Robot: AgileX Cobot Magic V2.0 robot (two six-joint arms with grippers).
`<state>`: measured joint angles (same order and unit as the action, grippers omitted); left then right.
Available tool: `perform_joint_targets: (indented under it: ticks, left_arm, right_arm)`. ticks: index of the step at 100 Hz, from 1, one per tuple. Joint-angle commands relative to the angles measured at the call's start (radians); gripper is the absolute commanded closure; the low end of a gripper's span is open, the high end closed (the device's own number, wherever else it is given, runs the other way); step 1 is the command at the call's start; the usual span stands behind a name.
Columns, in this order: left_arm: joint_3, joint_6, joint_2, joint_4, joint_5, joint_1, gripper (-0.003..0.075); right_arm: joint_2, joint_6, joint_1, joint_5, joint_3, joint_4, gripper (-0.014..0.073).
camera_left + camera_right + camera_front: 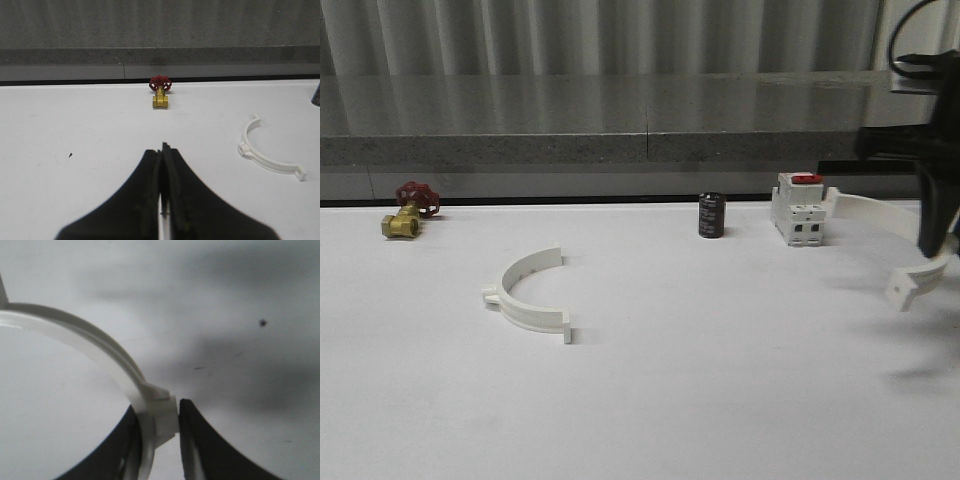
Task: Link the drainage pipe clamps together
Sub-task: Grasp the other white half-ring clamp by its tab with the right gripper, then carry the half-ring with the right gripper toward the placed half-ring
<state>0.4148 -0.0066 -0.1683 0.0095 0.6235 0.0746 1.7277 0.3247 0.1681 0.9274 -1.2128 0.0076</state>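
The robot's right gripper needs to release its clamp on the white table (612, 292), against the open side of the lying clamp. The held clamp still hangs above the table.
One white half-ring drainage pipe clamp (528, 296) lies flat on the white table, left of centre, its open side facing right; it also shows in the left wrist view (266, 161). The other clamp (882, 214) hangs above the table at the far right, casting a shadow below. My right gripper (934, 240) is shut on it, and in the right wrist view the fingers (159, 408) pinch the clamp (90, 340) at its side lug. My left gripper (162, 150) is shut with nothing in it, over bare table some way from the lying clamp.
A brass valve with a red handle (408, 212) sits at the back left. A black cylinder (711, 215) and a white boxy switch with a red top (798, 208) stand at the back right, close to the held clamp. A grey ledge runs behind the table.
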Motion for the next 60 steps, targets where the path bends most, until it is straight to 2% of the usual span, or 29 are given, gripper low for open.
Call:
perform_joint_targets:
  ticks: [1, 26, 43, 60]
  left_arm:
    - [0.025, -0.002, -0.011, -0.002, -0.082, -0.003, 0.0741]
    - [0.025, -0.002, -0.011, -0.002, -0.082, -0.003, 0.0741]
    - [0.025, -0.002, -0.011, -0.002, -0.082, -0.003, 0.0741]
    - [0.025, -0.002, -0.011, -0.002, -0.082, -0.003, 0.0741]
  right_arm:
    - [-0.054, 0.053, 0.072, 0.011, -0.038, 0.003, 0.0623]
    - [-0.024, 0.182, 0.21, 0.016, -0.1, -0.013, 0.0624]
    - [0.07, 0.252, 0.282, 0.081, -0.224, -0.09, 0.0624]
    - [0.168, 0.275, 0.353, 0.087, -0.34, -0.092, 0.0624]
